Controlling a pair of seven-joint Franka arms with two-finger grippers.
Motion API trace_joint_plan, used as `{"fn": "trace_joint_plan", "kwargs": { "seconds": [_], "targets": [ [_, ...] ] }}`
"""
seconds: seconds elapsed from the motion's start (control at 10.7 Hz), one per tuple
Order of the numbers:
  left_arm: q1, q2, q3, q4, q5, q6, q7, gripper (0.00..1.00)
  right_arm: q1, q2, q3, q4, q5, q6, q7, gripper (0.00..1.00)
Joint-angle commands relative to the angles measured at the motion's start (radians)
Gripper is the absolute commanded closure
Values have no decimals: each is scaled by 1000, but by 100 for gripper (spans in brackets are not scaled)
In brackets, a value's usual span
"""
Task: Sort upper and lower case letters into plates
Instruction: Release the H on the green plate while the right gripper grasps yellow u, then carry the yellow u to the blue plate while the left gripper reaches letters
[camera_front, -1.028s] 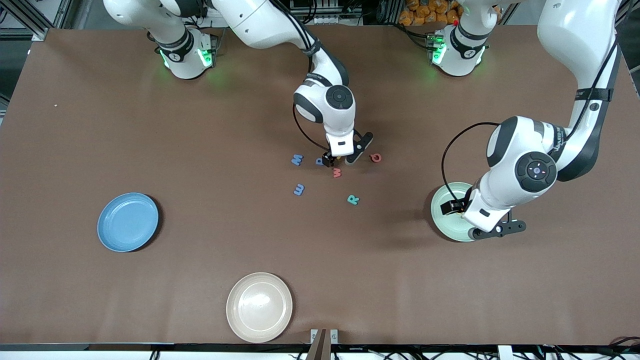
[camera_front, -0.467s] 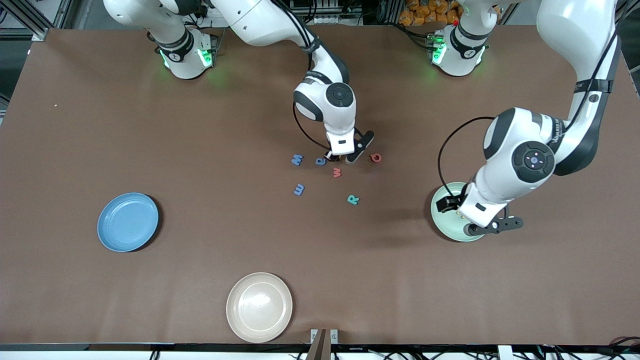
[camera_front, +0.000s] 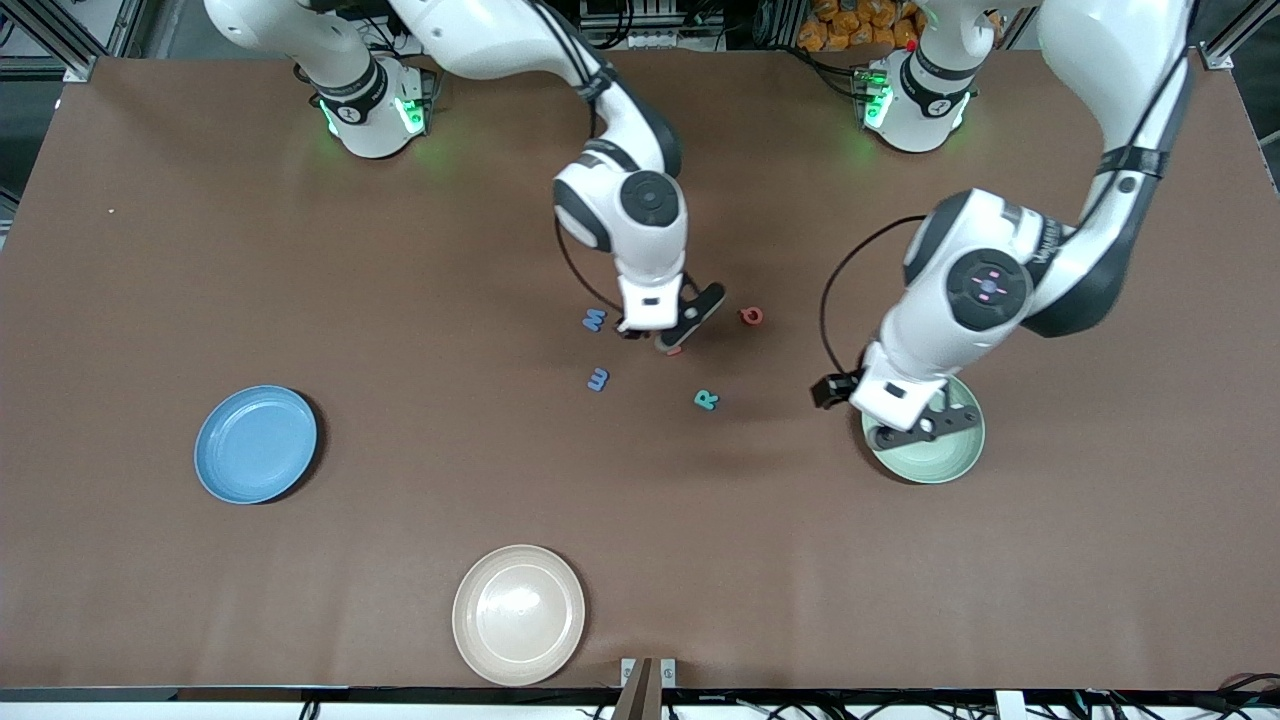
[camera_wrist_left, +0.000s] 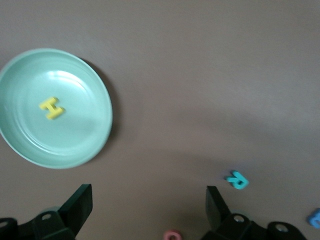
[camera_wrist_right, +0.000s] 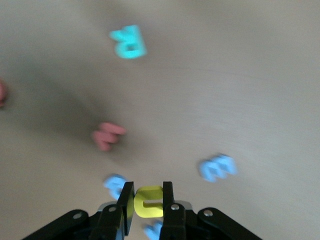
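Next, my right gripper releases the yellow letter on the light blue plate (camera_front: 298, 434), near the part of the plate's rim that faces the letters.
My right gripper (camera_front: 686, 322) hangs over the cluster of letters, shut on a yellow letter (camera_wrist_right: 149, 202). On the table near it lie a blue letter (camera_front: 594, 319), a second blue letter (camera_front: 598, 379), a teal R (camera_front: 706, 400), a red ring-shaped letter (camera_front: 752, 316) and a red letter (camera_front: 674, 349) partly under the gripper. My left gripper (camera_front: 915, 430) is open and empty over the edge of the mint green plate (camera_front: 945, 460). That plate (camera_wrist_left: 90, 145) holds a yellow H (camera_wrist_left: 51, 108). The light blue plate (camera_front: 255, 443) lies toward the right arm's end.
A cream-beige plate (camera_front: 518, 613) lies near the table's edge closest to the front camera. Both arm bases stand along the table's edge farthest from that camera.
My right gripper has lifted off the table with the yellow letter and shifted a little toward the right arm's end. My left arm has swung from over the mint plate toward the letters.
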Motion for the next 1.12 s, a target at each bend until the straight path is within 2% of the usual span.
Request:
{"fn": "trace_joint_plan", "kwargs": {
  "seconds": [0.0,0.19,0.28,0.47,0.65,0.84,0.93,1.03],
  "targets": [
    [-109,23,2,24,14,-14,-140,0,-70,-49,-67,-23,-5,-72,-3,100],
    [-230,79,11,78,18,-1,-139,0,-86,-58,-199,-31,-1,-118,6,100],
    [-284,116,12,119,41,0,-139,0,-154,-64,-217,-43,7,-119,-11,100],
    [-374,191,13,188,97,11,-122,0,-273,-85,-218,-80,8,-112,-26,100],
    [-466,264,15,239,101,70,-76,0,-389,-92,-218,-92,8,-110,-78,100],
    [-587,296,91,241,109,171,4,0,-506,-92,-216,-100,11,-106,-170,100],
    [-636,311,123,253,107,201,51,0,-543,-102,-216,-109,42,-107,-224,100],
    [-661,327,133,257,109,206,86,0,-574,-115,-218,-132,51,-95,-253,100]
  ]
}}
